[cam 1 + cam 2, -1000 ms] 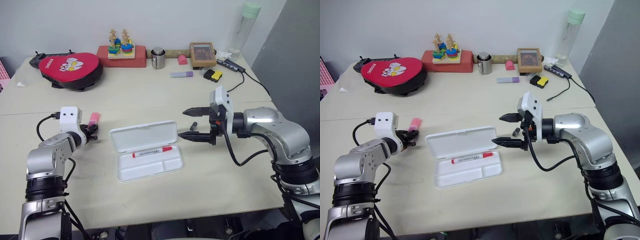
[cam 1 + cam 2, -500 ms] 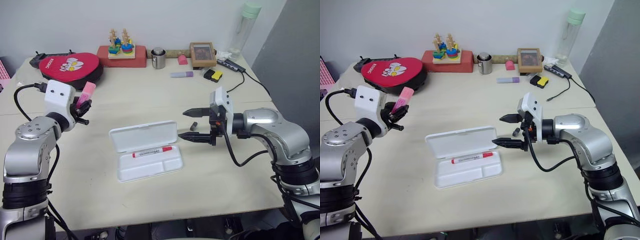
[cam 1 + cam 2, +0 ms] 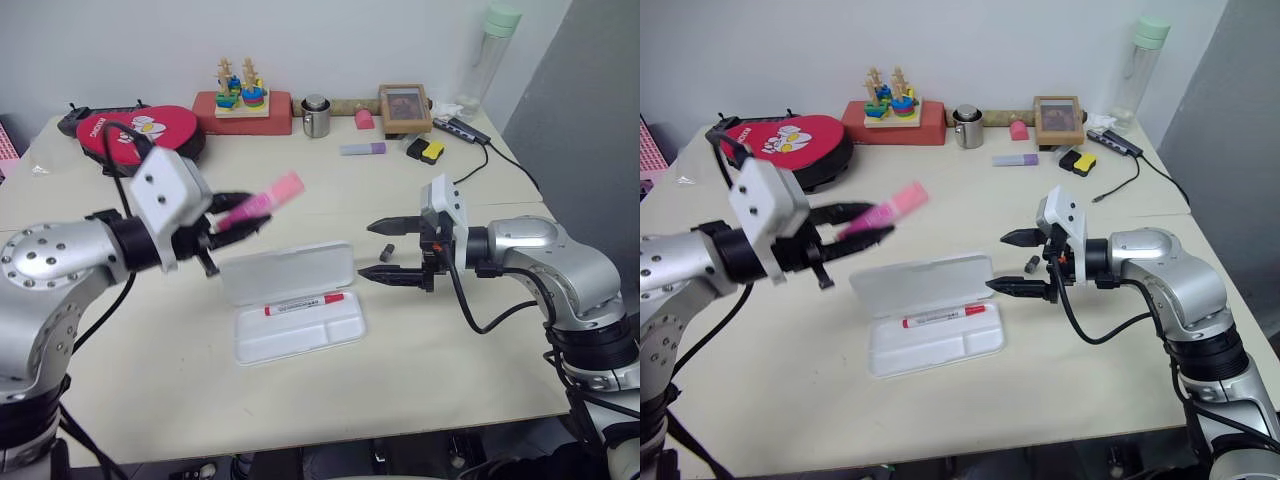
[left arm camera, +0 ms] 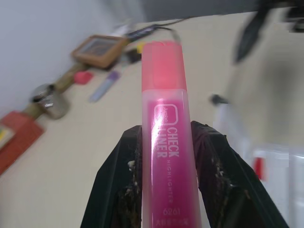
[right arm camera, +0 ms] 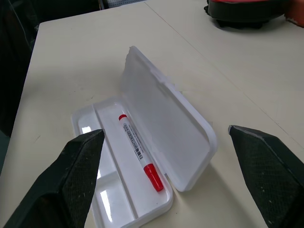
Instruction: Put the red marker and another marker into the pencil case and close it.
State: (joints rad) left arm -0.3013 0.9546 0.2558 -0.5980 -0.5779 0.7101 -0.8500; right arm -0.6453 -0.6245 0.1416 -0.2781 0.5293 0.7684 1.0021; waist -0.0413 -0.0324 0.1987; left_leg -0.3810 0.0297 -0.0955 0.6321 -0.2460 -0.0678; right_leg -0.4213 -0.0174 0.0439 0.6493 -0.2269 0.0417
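Note:
The robot's left gripper will release the pink highlighter in the pencil case's front compartment point(image 3: 283, 342), next to the red marker. The highlighter is now held above the case lid.
The white pencil case point(image 3: 295, 305) lies open mid-table, lid raised at the back. The red marker point(image 3: 303, 303) rests in its long tray compartment, also clear in the right wrist view as the red marker point(image 5: 139, 151). My left gripper point(image 3: 228, 218) is shut on the pink highlighter point(image 3: 262, 200), held in the air above and left of the case lid; its fingers point(image 4: 118, 175) clamp the pink highlighter point(image 4: 166, 137) on both sides. My right gripper point(image 3: 384, 250) stands open beside the case's right end, pointing at it, holding nothing.
Along the back of the table stand a red pad point(image 3: 140, 135), a wooden stacking toy point(image 3: 243, 92), a metal cup point(image 3: 317, 116), a purple highlighter point(image 3: 362, 149), a framed picture point(image 3: 405, 108) and a tall bottle point(image 3: 490, 55). A small black cap point(image 3: 387, 251) lies near the right gripper.
My left arm lifted the pink highlighter off the table at the left and swung it up and rightward toward the case, rolling the wrist. The right gripper stayed still.

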